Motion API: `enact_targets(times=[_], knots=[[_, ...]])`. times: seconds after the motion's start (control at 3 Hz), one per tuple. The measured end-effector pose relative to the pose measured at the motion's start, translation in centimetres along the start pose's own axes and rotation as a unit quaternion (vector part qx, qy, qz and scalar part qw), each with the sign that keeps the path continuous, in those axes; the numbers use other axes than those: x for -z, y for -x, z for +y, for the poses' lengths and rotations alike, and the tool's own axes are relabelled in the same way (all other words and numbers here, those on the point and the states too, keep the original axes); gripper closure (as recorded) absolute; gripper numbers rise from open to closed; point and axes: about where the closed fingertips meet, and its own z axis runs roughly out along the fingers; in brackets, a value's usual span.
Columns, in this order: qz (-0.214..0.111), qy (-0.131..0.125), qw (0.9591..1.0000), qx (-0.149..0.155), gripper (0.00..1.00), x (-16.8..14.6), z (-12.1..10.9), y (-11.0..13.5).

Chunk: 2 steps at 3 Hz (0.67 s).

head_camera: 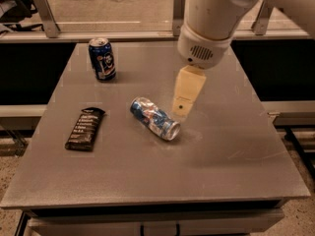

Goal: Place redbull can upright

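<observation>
The robot's gripper should next move to the redbull can's back end (141,106), the one closer to the dark blue can, and close there.
The redbull can (154,118), slim, silver and blue with red marks, lies on its side near the middle of the grey table (231,156), its silver top pointing to the front right. My gripper (183,110) hangs from the white arm just above and to the right of the can, its cream-coloured finger (187,92) pointing down close to the can's right end. It does not hold anything that I can see.
A wider dark blue can (102,59) stands upright at the back left. A dark snack bar (85,128) lies flat at the left. A railing with metal posts (179,9) runs behind the table.
</observation>
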Motion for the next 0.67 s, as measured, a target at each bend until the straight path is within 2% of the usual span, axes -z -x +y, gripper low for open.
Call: enact_targets(times=[0.33,0.67], knots=[[0.039,0.011,0.9992,-0.010,0.00,-2.4,0.6,5.4],[0.102,-0.001,0.9945,-0.024,0.00,-5.2,1.3,9.5]])
